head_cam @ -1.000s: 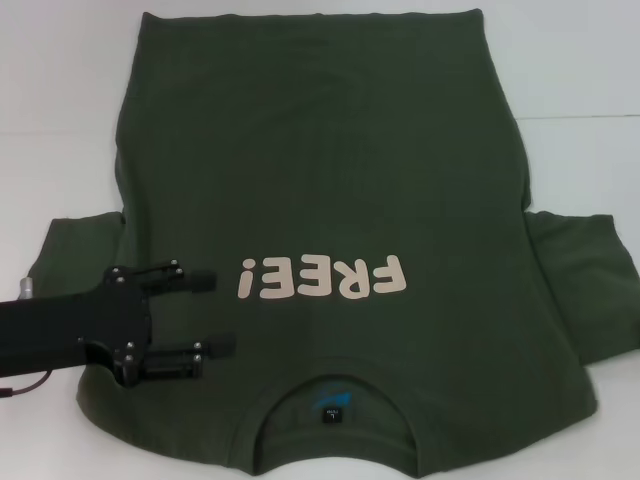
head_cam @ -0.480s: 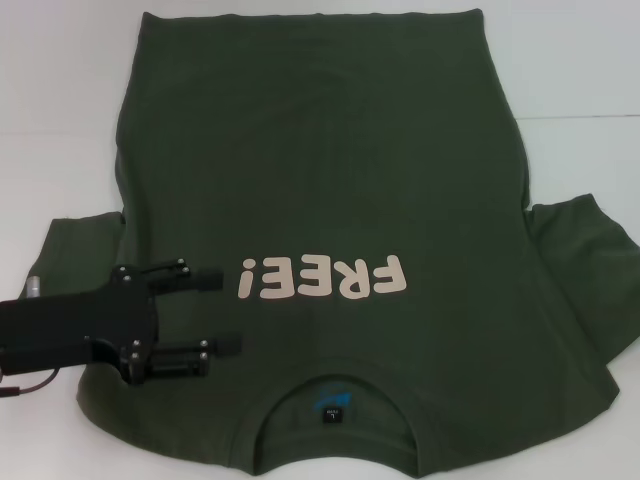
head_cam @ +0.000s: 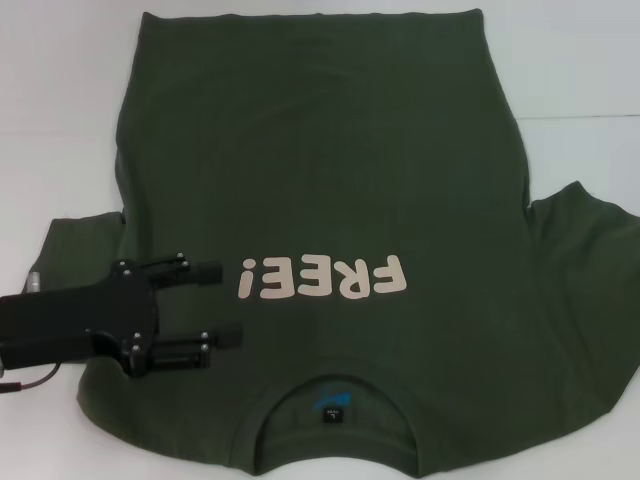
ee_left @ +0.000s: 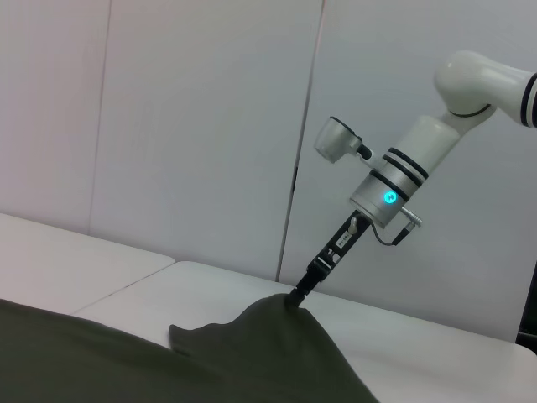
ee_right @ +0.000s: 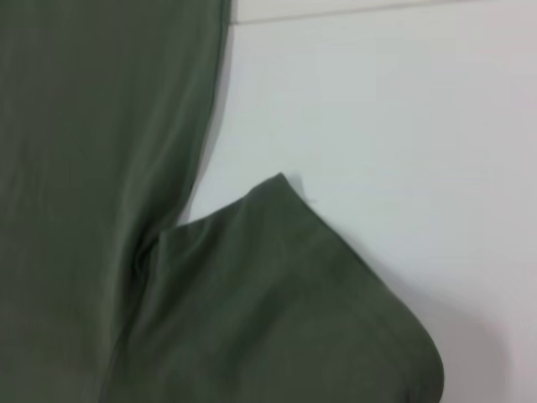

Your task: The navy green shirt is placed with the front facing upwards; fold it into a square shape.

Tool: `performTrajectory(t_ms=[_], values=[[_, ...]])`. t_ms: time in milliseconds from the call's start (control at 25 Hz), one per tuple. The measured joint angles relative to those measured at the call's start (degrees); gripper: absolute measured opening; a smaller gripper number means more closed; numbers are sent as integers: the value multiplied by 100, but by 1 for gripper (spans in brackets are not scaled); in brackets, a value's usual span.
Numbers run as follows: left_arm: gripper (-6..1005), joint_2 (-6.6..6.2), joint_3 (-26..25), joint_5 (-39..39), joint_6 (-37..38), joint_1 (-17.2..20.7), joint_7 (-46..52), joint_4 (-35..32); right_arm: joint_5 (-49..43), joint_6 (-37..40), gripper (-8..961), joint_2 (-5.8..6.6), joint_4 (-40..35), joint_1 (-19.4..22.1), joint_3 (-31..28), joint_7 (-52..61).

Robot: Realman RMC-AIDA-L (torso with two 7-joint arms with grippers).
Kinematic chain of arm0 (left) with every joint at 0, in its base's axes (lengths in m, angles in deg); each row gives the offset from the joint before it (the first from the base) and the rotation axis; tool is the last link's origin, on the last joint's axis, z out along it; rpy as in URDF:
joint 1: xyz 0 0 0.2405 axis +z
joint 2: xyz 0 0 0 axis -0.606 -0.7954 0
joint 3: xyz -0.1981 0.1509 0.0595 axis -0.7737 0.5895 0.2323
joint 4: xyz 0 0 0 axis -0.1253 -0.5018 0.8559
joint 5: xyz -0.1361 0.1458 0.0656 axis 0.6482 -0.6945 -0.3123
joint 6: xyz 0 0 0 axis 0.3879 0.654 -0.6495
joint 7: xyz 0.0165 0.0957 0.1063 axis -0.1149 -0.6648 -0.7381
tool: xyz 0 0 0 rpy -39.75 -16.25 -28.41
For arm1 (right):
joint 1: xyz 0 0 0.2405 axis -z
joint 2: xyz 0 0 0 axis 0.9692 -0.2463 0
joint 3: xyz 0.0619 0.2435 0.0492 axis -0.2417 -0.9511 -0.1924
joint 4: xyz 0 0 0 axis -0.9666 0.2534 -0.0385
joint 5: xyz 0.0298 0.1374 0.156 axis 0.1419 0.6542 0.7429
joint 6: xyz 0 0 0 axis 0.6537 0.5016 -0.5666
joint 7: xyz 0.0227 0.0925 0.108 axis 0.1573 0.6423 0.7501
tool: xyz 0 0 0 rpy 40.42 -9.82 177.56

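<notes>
The robot's right gripper needs to release the sleeve's end, now held up in a peak, on the shirt's front, at the F of the pink print (head_cam: 412, 258).
The navy green shirt (head_cam: 320, 180) lies flat on the white table, front up, with its pink "FREE!" print (head_cam: 322, 277) and its collar label (head_cam: 331, 413) nearest me. My left gripper (head_cam: 225, 303) hovers open over the shirt's left shoulder, just beside the print. The head view does not include my right gripper. In the left wrist view the right gripper (ee_left: 299, 294) is shut on the tip of the far sleeve (ee_left: 268, 323), holding it up in a peak. That raised sleeve (head_cam: 585, 260) shows at the right edge and from above (ee_right: 285, 294).
The white table (head_cam: 60, 100) has bare surface on both sides of the shirt, with a seam line running across it (head_cam: 580, 117). Pale wall panels (ee_left: 185, 126) stand behind the table. A thin cable (head_cam: 25, 380) trails from my left arm.
The right sleeve has been drawn up and outward toward the right edge, changing from a flat shape to a peaked one. My left gripper has crept slightly rightward, still open.
</notes>
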Motion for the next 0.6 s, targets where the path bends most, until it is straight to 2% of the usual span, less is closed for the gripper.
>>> performTrajectory(t_ms=[200,440,600], values=[[798,0,1,3,-10,-12,12,38,87,-23,28,-7,-167,-26,-52,-94],[799,0,1,62,-13,-13,58,50,721,291,30,-48,-490,-92,-54,-376],[799,0,0,63,-17,-12,59,52,873,513,31,-135,-470,-343,0,-592]])
